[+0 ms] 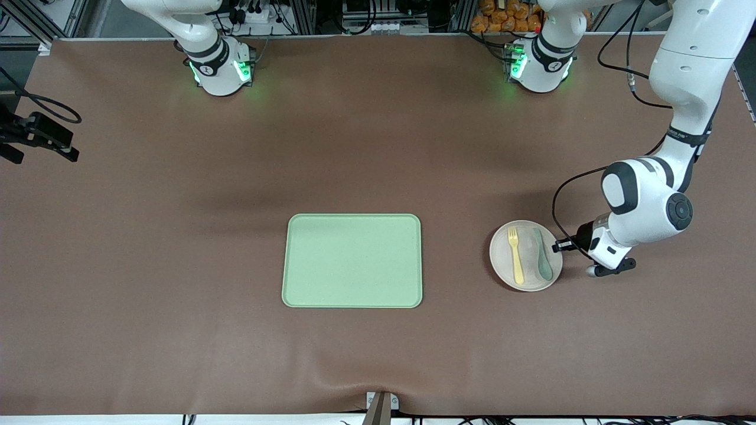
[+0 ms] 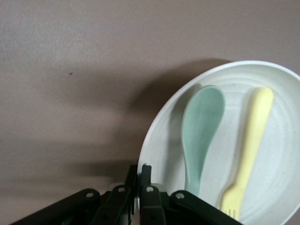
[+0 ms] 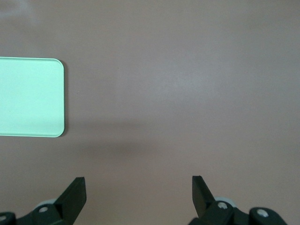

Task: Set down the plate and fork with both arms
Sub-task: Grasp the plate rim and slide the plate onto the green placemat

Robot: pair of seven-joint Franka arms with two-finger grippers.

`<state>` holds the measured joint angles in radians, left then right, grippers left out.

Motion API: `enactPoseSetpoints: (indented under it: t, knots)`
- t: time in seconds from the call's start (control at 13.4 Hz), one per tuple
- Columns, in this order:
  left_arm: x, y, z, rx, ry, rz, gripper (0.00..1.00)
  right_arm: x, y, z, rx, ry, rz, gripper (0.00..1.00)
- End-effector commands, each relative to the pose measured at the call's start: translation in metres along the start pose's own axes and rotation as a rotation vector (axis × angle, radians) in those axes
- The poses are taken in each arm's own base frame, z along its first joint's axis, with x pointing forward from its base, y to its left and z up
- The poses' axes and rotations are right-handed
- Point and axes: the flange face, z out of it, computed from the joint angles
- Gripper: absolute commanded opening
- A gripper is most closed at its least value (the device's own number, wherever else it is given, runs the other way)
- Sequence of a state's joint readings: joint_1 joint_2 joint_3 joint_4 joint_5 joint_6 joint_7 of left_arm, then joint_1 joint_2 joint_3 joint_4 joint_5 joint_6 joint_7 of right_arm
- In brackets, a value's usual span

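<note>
My left gripper is going to set the pale plate down on the light green tray (image 1: 375,261), toward the edge nearest this gripper, and let go. The plate still lies on the brown table.
The pale plate (image 1: 504,255) lies on the brown table toward the left arm's end, beside the tray. On it rest the yellow fork (image 1: 515,255) and a muted green spoon (image 1: 542,255), side by side. My left gripper (image 1: 558,245) is low at the plate's edge. In the left wrist view this left gripper (image 2: 139,171) is shut on the rim of the plate (image 2: 161,154), one finger inside and one outside, with the spoon (image 2: 201,126) and the fork (image 2: 251,140) just past it. My right gripper (image 3: 139,187) hangs open over bare table, holding nothing.
A light green rectangular tray (image 1: 352,260) lies mid-table; its corner (image 3: 28,96) shows in the right wrist view. My black right gripper juts in at the right arm's end of the table. The two green-lit bases stand along the table's edge farthest from the front camera.
</note>
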<state>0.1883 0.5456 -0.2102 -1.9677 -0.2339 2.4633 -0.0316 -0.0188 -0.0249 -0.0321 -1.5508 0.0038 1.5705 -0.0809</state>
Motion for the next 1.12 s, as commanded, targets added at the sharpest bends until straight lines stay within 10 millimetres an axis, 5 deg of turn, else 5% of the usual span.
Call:
enactPoseSetpoints:
  t: [0.0,0.52,0.9,1.05]
  knots:
    - [0.002,0.022,-0.007,-0.030,0.015,0.028,0.00,0.000,0.005,-0.004,0.017,0.001,0.002,1.00]
    - [0.014,0.129,-0.061,-0.160,0.050,0.080,0.00,0.000,0.005,-0.004,0.017,0.001,0.002,1.00]
    - [-0.041,0.270,-0.035,-0.163,-0.001,0.100,0.00,0.000,0.005,-0.004,0.016,0.004,0.001,1.00]
    - [-0.051,0.299,-0.015,-0.157,-0.021,0.093,0.00,0.001,0.004,-0.003,0.017,0.001,-0.002,1.00]
